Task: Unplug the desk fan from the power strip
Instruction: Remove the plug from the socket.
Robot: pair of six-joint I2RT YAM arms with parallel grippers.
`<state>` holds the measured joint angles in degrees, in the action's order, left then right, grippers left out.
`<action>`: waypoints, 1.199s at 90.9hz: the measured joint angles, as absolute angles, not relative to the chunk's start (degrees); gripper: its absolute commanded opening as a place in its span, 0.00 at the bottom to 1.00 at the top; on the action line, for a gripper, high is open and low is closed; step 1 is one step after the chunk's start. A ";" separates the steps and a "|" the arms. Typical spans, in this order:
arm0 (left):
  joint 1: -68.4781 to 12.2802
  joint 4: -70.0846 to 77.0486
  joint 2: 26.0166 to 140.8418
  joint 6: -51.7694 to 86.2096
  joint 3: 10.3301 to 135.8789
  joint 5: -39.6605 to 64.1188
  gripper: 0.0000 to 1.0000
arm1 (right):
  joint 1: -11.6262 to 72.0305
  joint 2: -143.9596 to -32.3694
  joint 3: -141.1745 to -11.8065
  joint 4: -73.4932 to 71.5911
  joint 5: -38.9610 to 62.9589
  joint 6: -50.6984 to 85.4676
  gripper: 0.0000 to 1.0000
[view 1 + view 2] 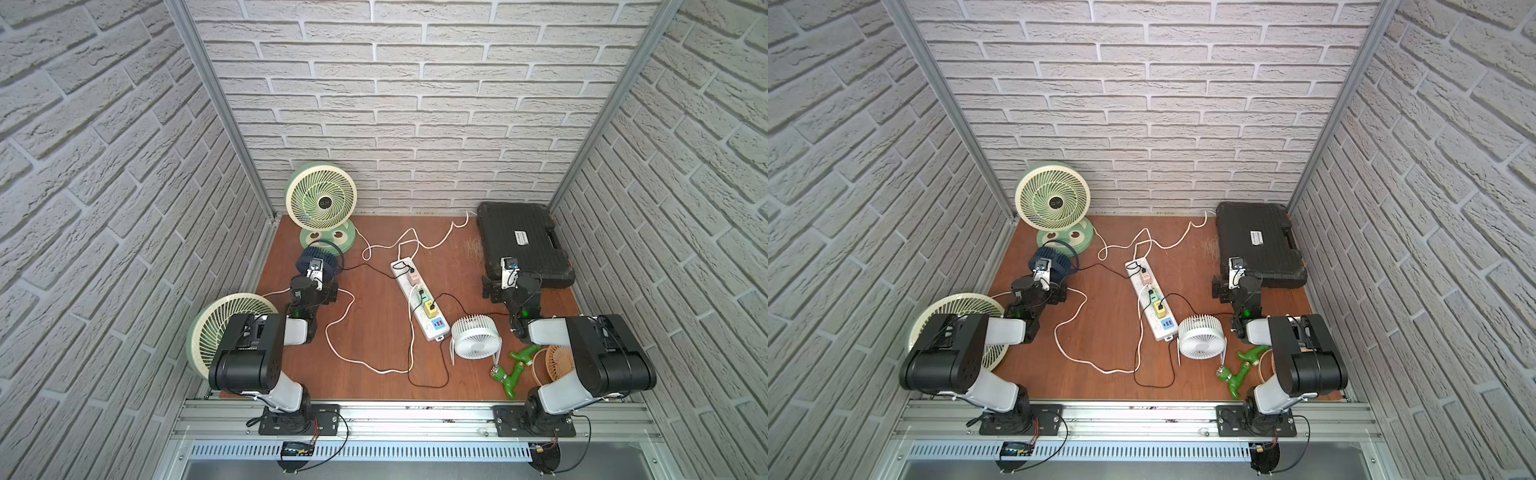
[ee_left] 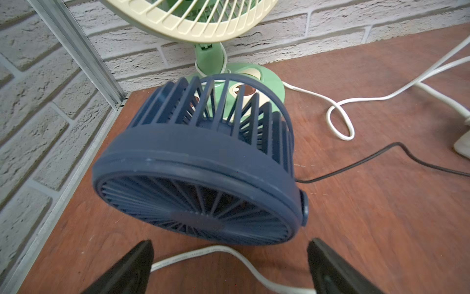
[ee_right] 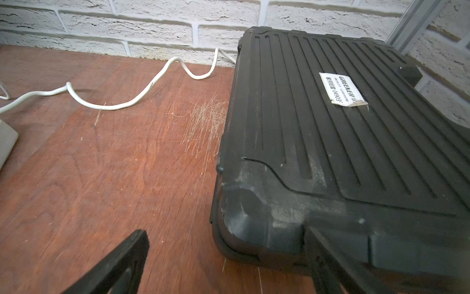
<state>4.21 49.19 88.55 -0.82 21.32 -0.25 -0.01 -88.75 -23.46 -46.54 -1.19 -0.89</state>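
Observation:
The robot's right gripper needs to next go to the white power strip and close on the sides of the yellow adapter (image 1: 430, 311) beside the blue USB panel.
The white power strip (image 1: 428, 330) (image 1: 1158, 328) lies slanted mid-table, with several plugs in its pastel sockets and a blue USB panel at its near end. A navy desk fan (image 1: 322, 257) (image 2: 198, 163) stands at the left, and its black cord (image 2: 356, 163) runs toward the strip. My left gripper (image 2: 230, 267) (image 1: 319, 279) is open just short of that fan, above a white cord (image 2: 203, 254) on the table. A small white desk fan (image 1: 474, 336) stands by the strip's near end. My right gripper (image 3: 226, 259) (image 1: 505, 279) is open at the corner of a black case (image 3: 330, 127).
A green and cream fan (image 1: 322, 201) stands at the back left, and a large cream fan (image 1: 216, 328) leans at the left edge. Green pipe fittings (image 1: 513, 372) and a small orange fan (image 1: 559, 361) lie at the front right. White and black cords (image 1: 357, 361) loop across the table.

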 measured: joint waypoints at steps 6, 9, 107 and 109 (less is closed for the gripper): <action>4.21 49.19 88.55 -0.82 21.32 -0.25 0.98 | -0.01 -88.75 -23.46 -46.54 -1.19 -0.89 0.99; 4.21 49.21 88.55 -0.82 21.32 -0.25 0.98 | -0.01 -88.75 -23.46 -46.54 -1.19 -0.89 0.99; 0.05 33.85 65.93 3.14 23.14 -9.34 0.98 | 2.61 -68.12 -37.21 -14.74 2.28 -2.15 0.99; -0.30 32.49 65.14 3.64 23.77 -9.56 0.98 | 2.98 -67.68 -38.59 -12.32 2.57 -2.07 1.00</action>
